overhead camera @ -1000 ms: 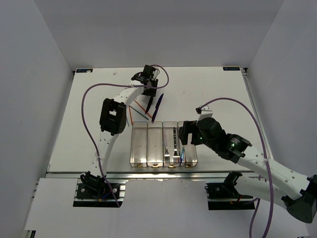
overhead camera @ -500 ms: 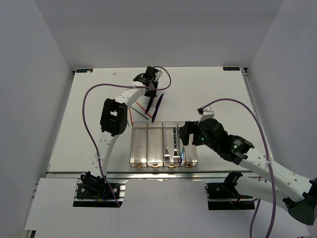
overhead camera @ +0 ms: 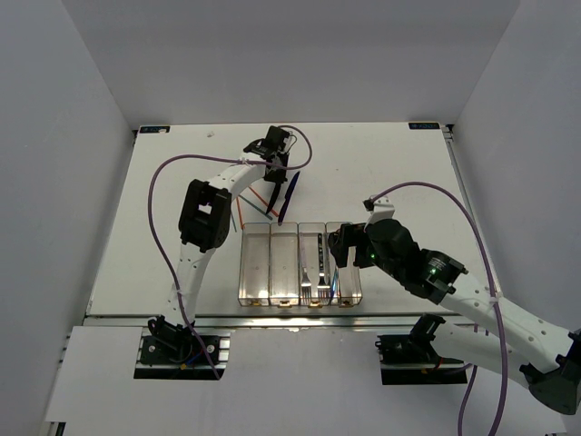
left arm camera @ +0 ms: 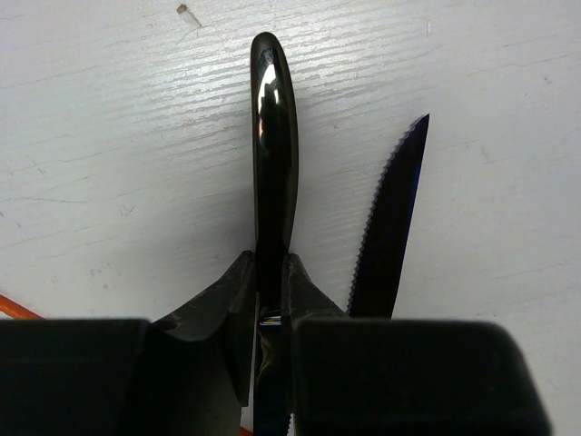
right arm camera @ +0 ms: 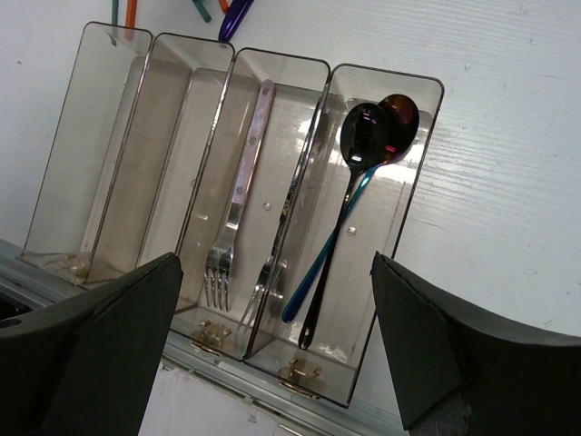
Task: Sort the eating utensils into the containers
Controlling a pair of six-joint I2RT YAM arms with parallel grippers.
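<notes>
Next, my left gripper releases the black knife in the empty container (overhead camera: 293, 262), the one that is beside the container with the silver fork. The knife is at the table's far side now.
My left gripper (overhead camera: 275, 165) is at the far side of the table, shut on a black knife (left arm camera: 274, 154), whose handle sticks out past the fingers (left arm camera: 231, 300). A dark-blue serrated knife (left arm camera: 390, 227) lies on the table just right of it, and it also shows in the top view (overhead camera: 288, 196). Orange-red and green chopsticks (overhead camera: 256, 202) lie left of the knives. The four clear containers (overhead camera: 259, 263) stand in a row. A silver fork (right arm camera: 231, 209) lies in the third, and dark-purple (right arm camera: 363, 127) and red-bowled (right arm camera: 404, 109) spoons lie in the fourth. My right gripper (right arm camera: 275, 300) hangs open and empty over the bins.
The two left bins (right arm camera: 118, 154) hold nothing. The bins stand close to the table's near edge (overhead camera: 300, 315). The left arm's purple cable (overhead camera: 159, 209) loops over the left side of the table. White walls enclose the table.
My left gripper has shifted slightly toward the near side and closed on the black knife. My right arm has drawn back a little toward its base.
</notes>
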